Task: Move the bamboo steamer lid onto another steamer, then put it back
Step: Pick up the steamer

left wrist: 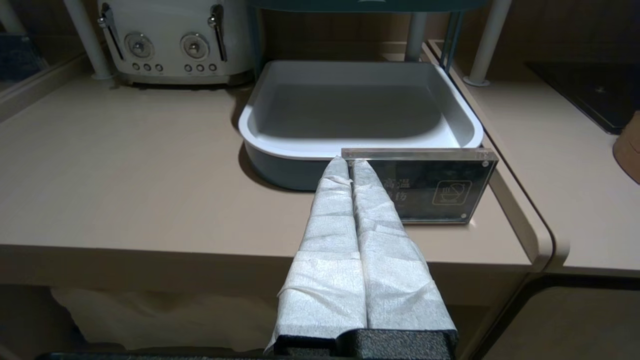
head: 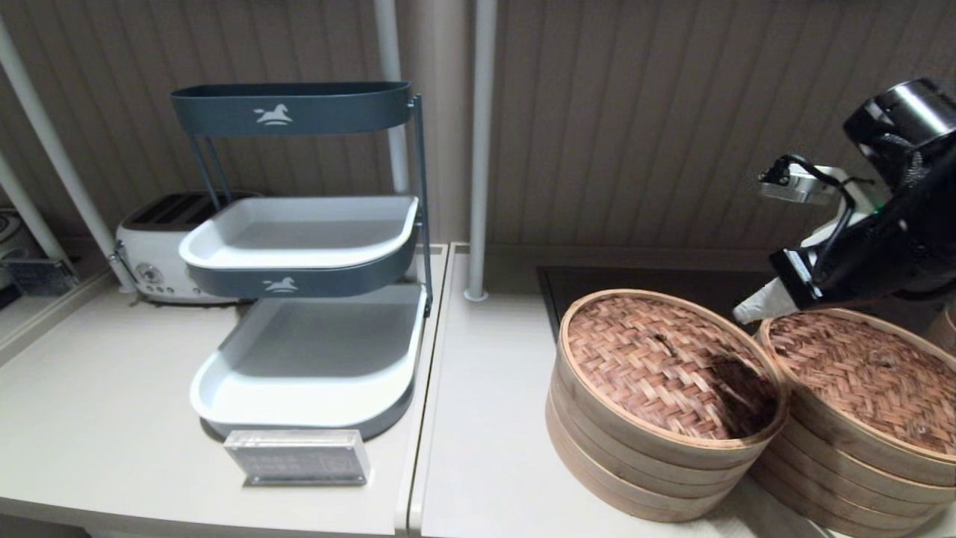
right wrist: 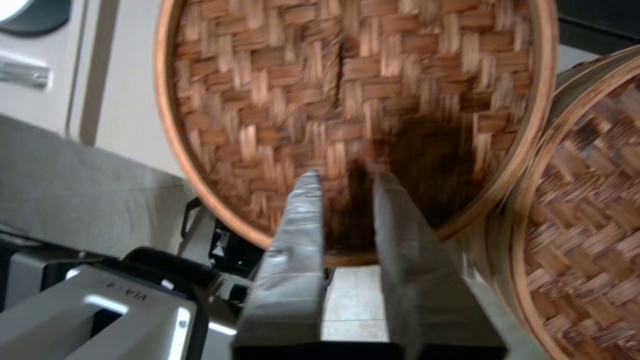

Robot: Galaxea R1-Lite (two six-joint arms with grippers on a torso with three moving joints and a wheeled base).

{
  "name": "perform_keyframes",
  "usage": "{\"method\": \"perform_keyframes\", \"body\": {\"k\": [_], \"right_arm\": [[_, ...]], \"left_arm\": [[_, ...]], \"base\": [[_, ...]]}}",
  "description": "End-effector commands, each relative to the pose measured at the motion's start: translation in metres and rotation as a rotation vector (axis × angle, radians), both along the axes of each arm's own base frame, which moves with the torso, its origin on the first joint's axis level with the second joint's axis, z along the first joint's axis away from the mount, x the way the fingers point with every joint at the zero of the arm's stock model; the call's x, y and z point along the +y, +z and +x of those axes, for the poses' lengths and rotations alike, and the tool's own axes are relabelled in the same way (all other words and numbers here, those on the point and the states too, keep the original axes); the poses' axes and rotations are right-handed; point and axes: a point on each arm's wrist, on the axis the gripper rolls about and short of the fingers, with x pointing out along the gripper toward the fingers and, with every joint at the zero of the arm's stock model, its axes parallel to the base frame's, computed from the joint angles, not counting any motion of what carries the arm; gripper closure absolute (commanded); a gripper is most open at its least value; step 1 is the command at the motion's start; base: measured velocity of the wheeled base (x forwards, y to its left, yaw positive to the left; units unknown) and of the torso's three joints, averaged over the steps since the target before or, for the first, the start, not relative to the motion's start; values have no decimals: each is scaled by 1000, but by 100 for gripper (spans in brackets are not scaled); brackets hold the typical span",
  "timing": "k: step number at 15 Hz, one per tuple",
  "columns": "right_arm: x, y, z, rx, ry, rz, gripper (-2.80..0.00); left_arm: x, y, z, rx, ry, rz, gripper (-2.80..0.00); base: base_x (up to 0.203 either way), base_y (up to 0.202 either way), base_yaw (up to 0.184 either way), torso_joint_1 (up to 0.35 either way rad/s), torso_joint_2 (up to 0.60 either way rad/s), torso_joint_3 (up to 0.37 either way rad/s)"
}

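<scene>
The robot's right gripper needs to close on the small loop (head: 664, 344) (right wrist: 337, 73) in the middle of the reddish-brown bamboo steamer lid that is nearer the tray rack.
The bamboo steamer lid (head: 665, 366), reddish-brown weave in a pale rim with a small dark slit (right wrist: 342, 65) at its centre, sits on the left steamer stack (head: 635, 463). Touching its right side is another steamer (head: 859, 448), capped by a darker woven lid (head: 866, 373). My right gripper (head: 747, 310) hovers above the left stack's lid. In the right wrist view the right gripper (right wrist: 342, 175) is open, nothing between its wrapped fingers, over the reddish lid's edge. My left gripper (left wrist: 350, 162) is shut and parked low, before the counter's front edge.
A three-tier grey and white tray rack (head: 306, 351) stands left of centre, a white toaster (head: 160, 254) behind it. A clear acrylic sign (head: 299, 456) stands at the front. A black hob (head: 642, 284) lies behind the steamers. White poles (head: 478, 149) rise at the back.
</scene>
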Motion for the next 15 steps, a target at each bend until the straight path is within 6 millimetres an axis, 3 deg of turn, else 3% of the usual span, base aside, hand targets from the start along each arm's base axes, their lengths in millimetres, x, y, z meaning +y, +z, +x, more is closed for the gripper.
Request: {"method": "perform_keyframes", "body": {"k": [1, 7, 15], "right_arm": [[5, -14, 24, 43, -8, -31, -280], [30, -26, 56, 44, 14, -126, -280], [42, -57, 74, 124, 17, -191, -280]], "left_arm": [[0, -8, 2, 24, 0, 0, 0], [0, -8, 2, 23, 0, 0, 0], [0, -8, 2, 24, 0, 0, 0]], "base": [[0, 0, 0, 0, 0, 0], [0, 0, 0, 0, 0, 0], [0, 0, 0, 0, 0, 0]]}}
